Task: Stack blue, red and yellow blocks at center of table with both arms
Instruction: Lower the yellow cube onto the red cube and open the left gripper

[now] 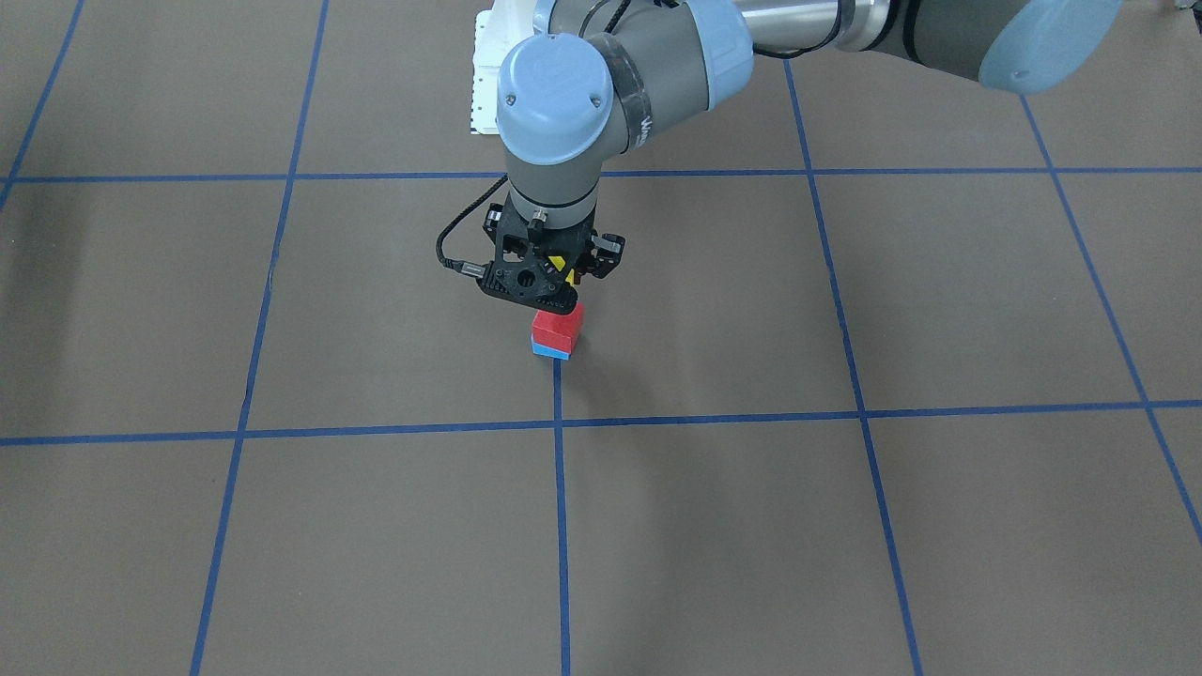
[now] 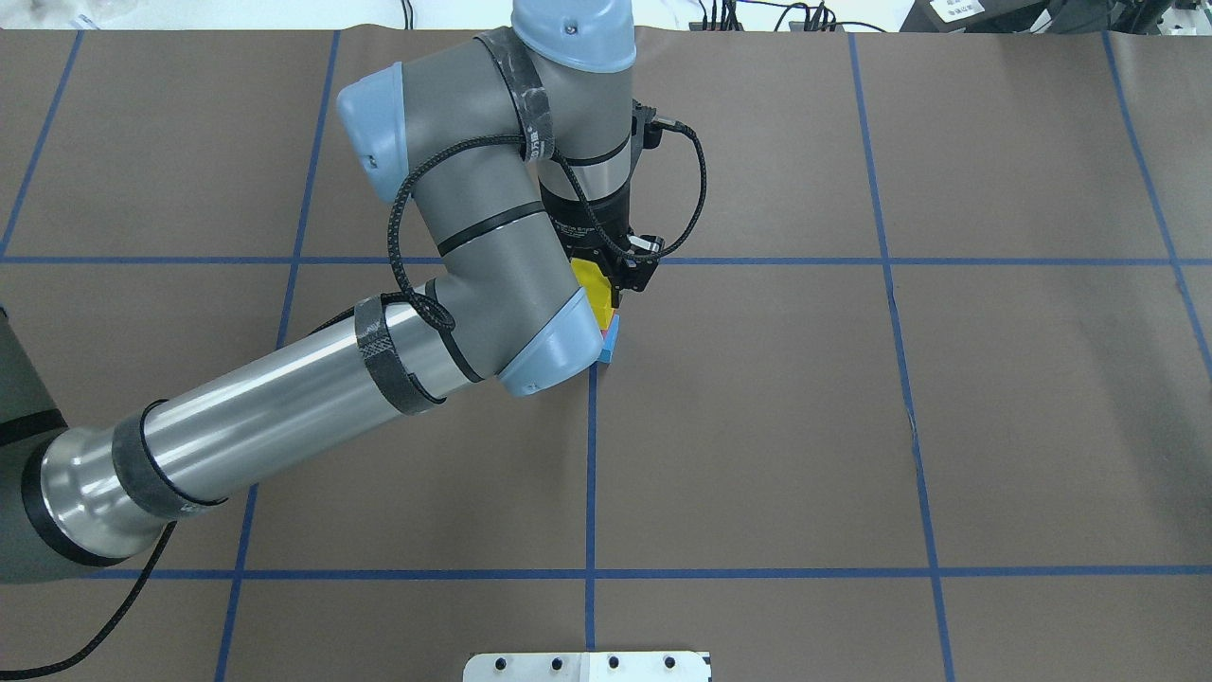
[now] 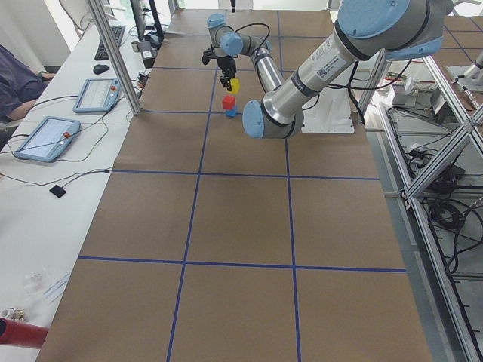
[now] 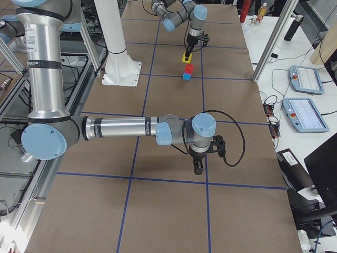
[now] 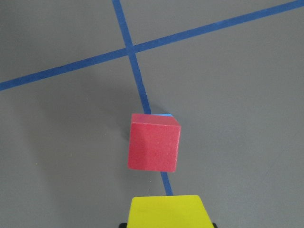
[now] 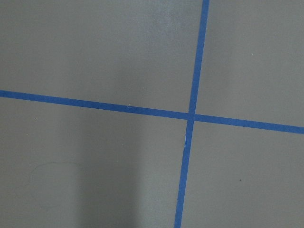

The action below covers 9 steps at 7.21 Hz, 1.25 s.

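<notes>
I need to use my left gripper to set the yellow block down on top of the red block (image 1: 560, 311) (image 5: 153, 147).
A red block (image 1: 559, 324) sits on a blue block (image 1: 550, 350) on a blue tape line near the table's middle. In the left wrist view the red block (image 5: 154, 147) hides all but a sliver of the blue block (image 5: 164, 115). My left gripper (image 1: 562, 274) is shut on a yellow block (image 2: 592, 284) and holds it in the air just above the stack, slightly offset from it. The yellow block (image 5: 166, 211) fills the bottom edge of the left wrist view. My right gripper (image 4: 197, 167) hovers low over bare table far from the stack; I cannot tell whether it is open or shut.
Blue tape lines (image 6: 190, 116) grid the brown table cover. The white robot base plate (image 2: 587, 666) lies at the robot's edge. Side benches hold teach pendants (image 4: 300, 113), and aluminium frame posts (image 3: 113, 53) stand beside the table.
</notes>
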Available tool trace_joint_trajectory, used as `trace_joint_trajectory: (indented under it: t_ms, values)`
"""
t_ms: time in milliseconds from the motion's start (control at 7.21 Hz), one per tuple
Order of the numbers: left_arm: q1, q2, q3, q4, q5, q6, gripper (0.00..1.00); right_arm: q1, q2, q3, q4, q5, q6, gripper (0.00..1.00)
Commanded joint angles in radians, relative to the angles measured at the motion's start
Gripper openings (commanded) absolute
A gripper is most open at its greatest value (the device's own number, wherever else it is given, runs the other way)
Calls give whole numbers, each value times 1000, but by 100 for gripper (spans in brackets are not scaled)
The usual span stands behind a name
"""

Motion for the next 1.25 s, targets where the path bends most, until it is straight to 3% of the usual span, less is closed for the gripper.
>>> trace_joint_trajectory:
  t_ms: [0,1109]
  values:
    - [1,-1,29,-38,22,20,0,0,1,-1,-1,-1,0,100]
    - [7,-1,84,-95,27,18,0,0,3,-2,-1,4,0,100]
